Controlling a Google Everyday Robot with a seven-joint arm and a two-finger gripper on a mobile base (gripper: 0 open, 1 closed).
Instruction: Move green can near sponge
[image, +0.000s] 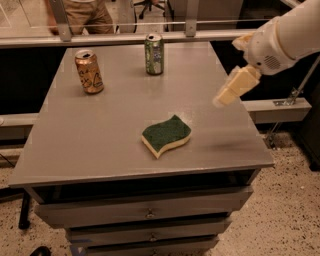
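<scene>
I should move my gripper to the green can next and close it around the green can's middle (155, 54), about halfway between its silver top and the table.
The green can (154, 54) stands upright at the far middle of the grey table (100, 130), silver top up. The sponge (166, 135), dark green on top with a pale yellow layer, lies flat near the table's front centre. My gripper (231, 90) hangs from the white arm at the right, above the table's right edge, well right of the can and up-right of the sponge. It holds nothing that I can see.
An orange-gold can (89, 71) stands at the far left of the table. A glass rail (125, 35) runs behind the table, with a person's legs beyond it. Drawers (145, 212) sit under the tabletop.
</scene>
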